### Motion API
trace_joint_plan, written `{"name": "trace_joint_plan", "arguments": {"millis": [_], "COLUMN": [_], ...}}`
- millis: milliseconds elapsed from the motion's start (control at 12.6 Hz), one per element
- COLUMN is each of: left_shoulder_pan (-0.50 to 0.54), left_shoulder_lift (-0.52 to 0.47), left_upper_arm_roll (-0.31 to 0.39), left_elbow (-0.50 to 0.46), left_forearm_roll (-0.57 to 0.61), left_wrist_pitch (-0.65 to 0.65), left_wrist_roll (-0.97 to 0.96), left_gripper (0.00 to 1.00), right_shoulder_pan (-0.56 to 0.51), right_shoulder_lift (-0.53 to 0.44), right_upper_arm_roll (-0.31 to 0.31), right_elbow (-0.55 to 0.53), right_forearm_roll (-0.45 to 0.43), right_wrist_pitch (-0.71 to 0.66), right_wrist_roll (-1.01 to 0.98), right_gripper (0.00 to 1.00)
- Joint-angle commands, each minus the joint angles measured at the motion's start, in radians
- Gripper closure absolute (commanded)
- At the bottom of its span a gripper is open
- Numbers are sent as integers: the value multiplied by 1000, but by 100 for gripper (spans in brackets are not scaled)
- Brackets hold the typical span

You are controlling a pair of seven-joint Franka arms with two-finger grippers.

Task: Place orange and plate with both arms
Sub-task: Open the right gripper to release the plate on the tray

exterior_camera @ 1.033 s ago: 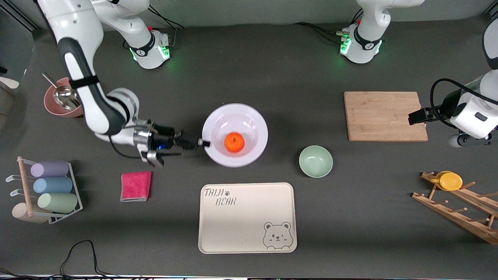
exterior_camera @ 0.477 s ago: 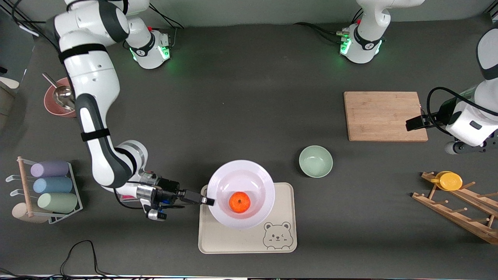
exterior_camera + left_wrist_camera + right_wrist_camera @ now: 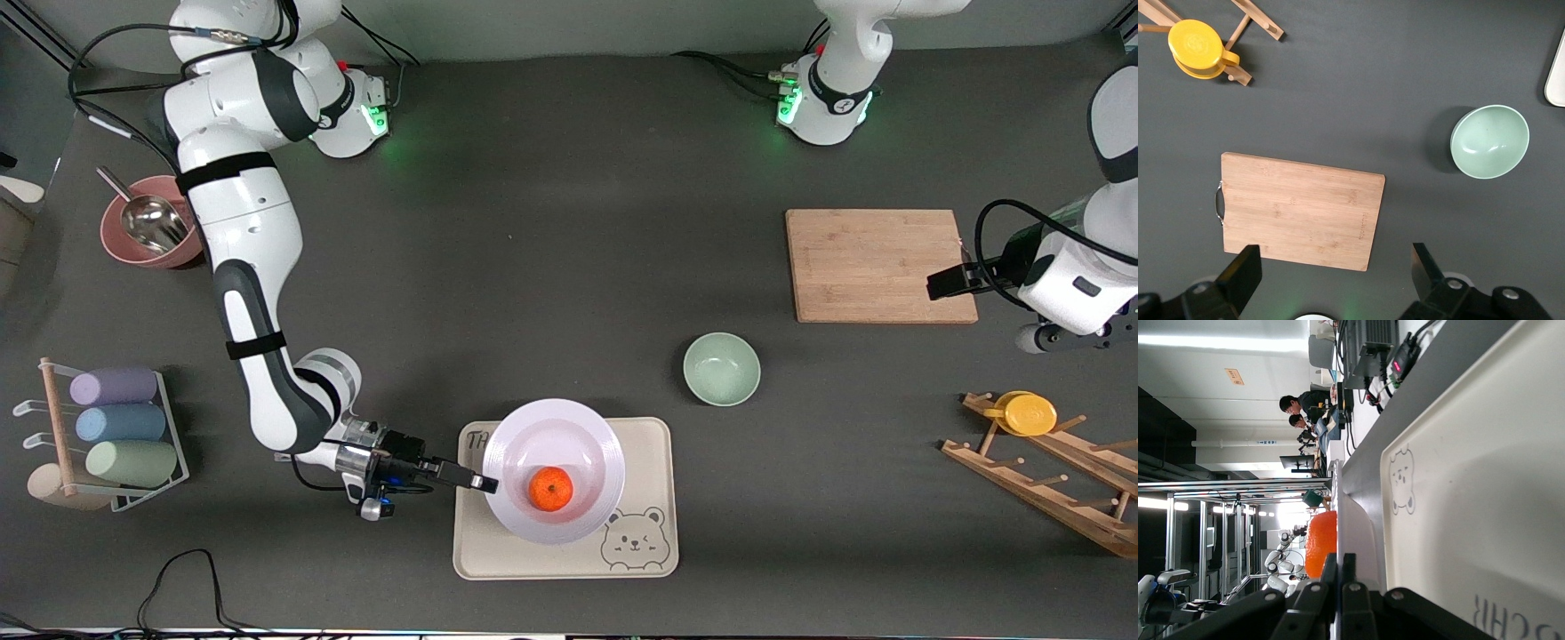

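Observation:
The robot's right gripper needs to release the plate, with the orange inside, on the cream tray [image 3: 548, 478] [image 3: 1438, 527] beside the bear drawing. The plate is over that tray now.
The pale lavender-white plate [image 3: 551, 436] is over the cream bear tray [image 3: 640, 444], with the orange [image 3: 551, 489] lying in it. My right gripper [image 3: 480, 484] is shut on the plate's rim at the edge toward the right arm's end. In the right wrist view the gripper [image 3: 1339, 577] pinches the plate's rim [image 3: 1355, 533], with the orange [image 3: 1321, 543] showing past it and the tray [image 3: 1471, 487] beside it. My left gripper [image 3: 1335, 267] is open and empty, held up over the table beside the wooden cutting board [image 3: 1298, 210]; the left arm waits there.
A mint-green bowl [image 3: 721, 369] stands between tray and cutting board [image 3: 880, 265]. A wooden rack with a yellow cup [image 3: 1029, 413] is at the left arm's end. A pink bowl with a scoop [image 3: 142, 233] and a rack of rolls [image 3: 111, 427] are at the right arm's end.
My right gripper has carried the plate with the orange from the table's middle toward the front camera, over the bear tray. The left arm has barely moved.

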Motion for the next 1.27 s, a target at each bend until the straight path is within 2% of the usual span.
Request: {"name": "trace_joint_plan", "arguments": {"millis": [0, 318, 794, 874, 953, 1033, 1112, 1192], "left_shoulder_pan": [6, 6, 4, 3, 3, 4, 4, 4], "left_shoulder_lift": [3, 3, 3, 3, 3, 3, 3, 2], "left_upper_arm_roll": [-5, -5, -5, -5, -5, -5, -5, -5], "left_elbow": [7, 4, 3, 3, 3, 3, 3, 3], "left_forearm_roll": [-3, -5, -5, -5, -5, -5, -5, -5], "left_wrist_pitch": [-14, -19, -19, -21, -22, -24, -25, -25], "left_wrist_roll": [-12, -12, -13, -13, -13, -13, -13, -13], "left_gripper": [0, 0, 0, 0, 0, 0, 0, 0], "right_shoulder_pan": [8, 8, 14, 15, 15, 15, 17, 17], "right_shoulder_lift": [47, 98, 126, 126, 124, 120, 113, 107], "right_upper_arm_roll": [-1, 0, 2, 2, 0, -4, -7, -7], "right_elbow": [53, 65, 81, 79, 78, 73, 68, 68], "right_forearm_roll": [-9, -9, -10, -12, -16, -22, -30, -67], "right_wrist_pitch": [23, 79, 81, 81, 84, 92, 95, 98], "right_wrist_roll": [-16, -82, -138, -134, -131, -128, -122, -116], "right_gripper": [100, 100, 100, 96, 67, 47, 35, 27]}}
